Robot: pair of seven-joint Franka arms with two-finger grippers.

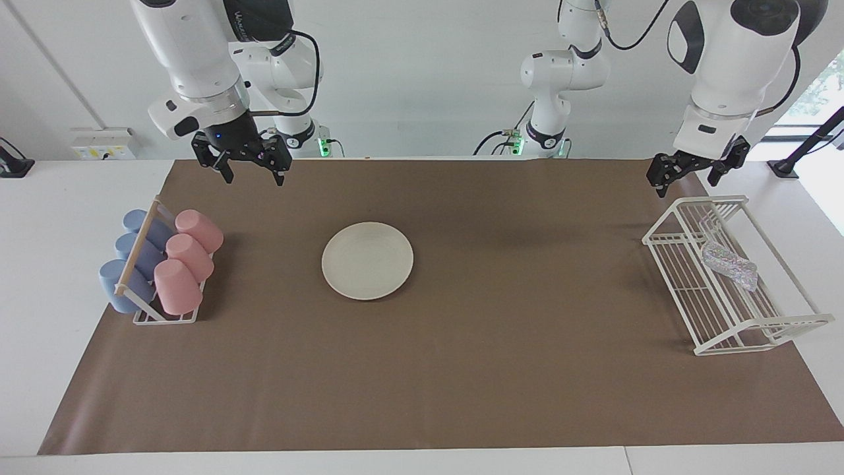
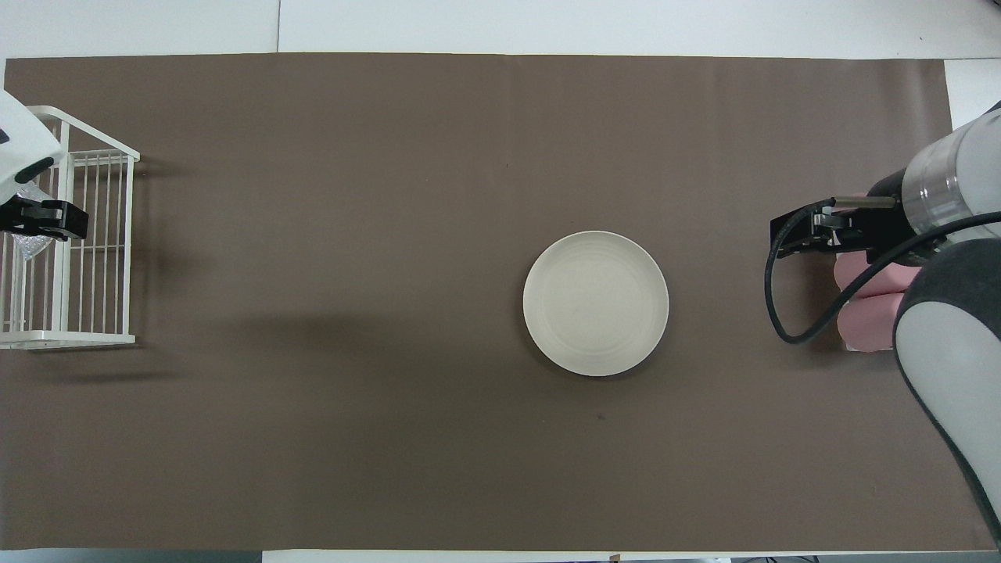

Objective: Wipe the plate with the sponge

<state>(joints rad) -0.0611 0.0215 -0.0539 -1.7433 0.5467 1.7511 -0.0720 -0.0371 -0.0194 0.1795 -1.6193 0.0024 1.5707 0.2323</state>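
My left gripper reaches down into the white wire rack next and grabs the silvery glittery sponge (image 2: 32,245), because the plate needs wiping.
The cream-white plate (image 1: 367,260) lies bare on the brown mat; it also shows in the overhead view (image 2: 596,303). The silvery glittery sponge (image 1: 728,265) lies in a white wire rack (image 1: 758,328) at the left arm's end of the table. My left gripper (image 1: 689,178) is open and empty, up in the air over the rack's edge nearest the robots. In the overhead view the left gripper (image 2: 48,220) partly covers the sponge. My right gripper (image 1: 254,175) is open and empty, and waits in the air over the mat's edge near the cup rack.
A wire-and-wood holder (image 1: 140,249) with several pink and blue cups lying in it stands at the right arm's end. In the overhead view the right arm covers the blue cups, but two of the pink cups (image 2: 864,309) show. The brown mat (image 1: 501,369) covers most of the white table.
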